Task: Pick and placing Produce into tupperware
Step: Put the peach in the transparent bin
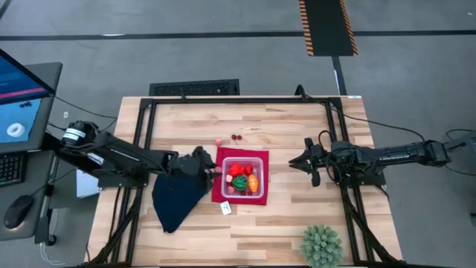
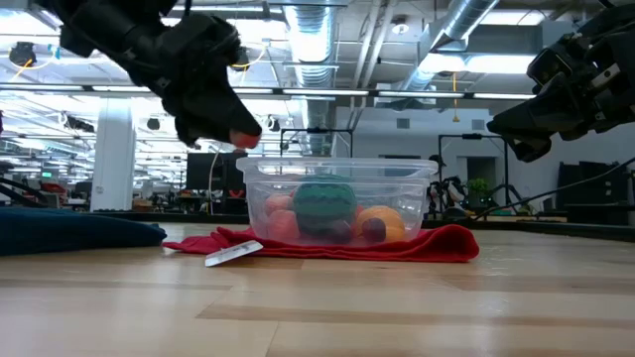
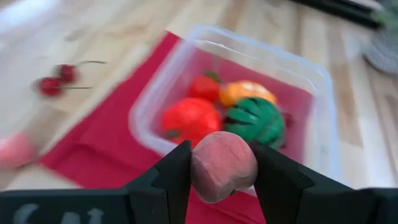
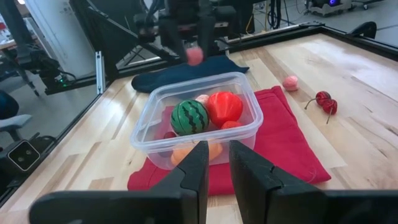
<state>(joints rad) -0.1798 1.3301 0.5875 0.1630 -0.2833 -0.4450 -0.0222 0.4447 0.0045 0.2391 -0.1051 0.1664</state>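
Next, my left gripper lets go of the pink fruit in the tupperware's corner [image 1: 230, 190] nearest the white tag, next to the green striped ball.
The clear square tupperware [image 1: 244, 176] stands on a red mat [image 1: 220, 158]. It holds a green striped ball [image 3: 256, 119], a red piece [image 3: 189, 118], an orange piece [image 3: 245, 91] and others. My left gripper [image 1: 211, 170] hovers at the tupperware's left rim, shut on a pink round fruit [image 3: 222, 166]. The low view shows that fruit [image 2: 245, 139] above the rim. A pair of cherries [image 1: 236, 137] and a small pink piece [image 1: 218, 141] lie on the table beyond the mat. My right gripper [image 1: 296, 161] waits right of the tupperware, fingers nearly together. My left gripper pinches the pink fruit's two opposite sides [image 3: 198, 168] between its two fingers [image 3: 177, 174]. The fingers come slanting down from the table's left. The fruit is lifted clear, above the mat and just outside the tupperware's left wall [image 2: 250, 183].
A dark navy cloth [image 1: 178, 199] lies left of the mat, under my left arm. A white tag [image 1: 225, 209] sits by the mat's near edge. A spiky green plant ball [image 1: 321, 246] stands at the table's near right. The black frame rails [image 1: 338, 134] run along the table's sides.
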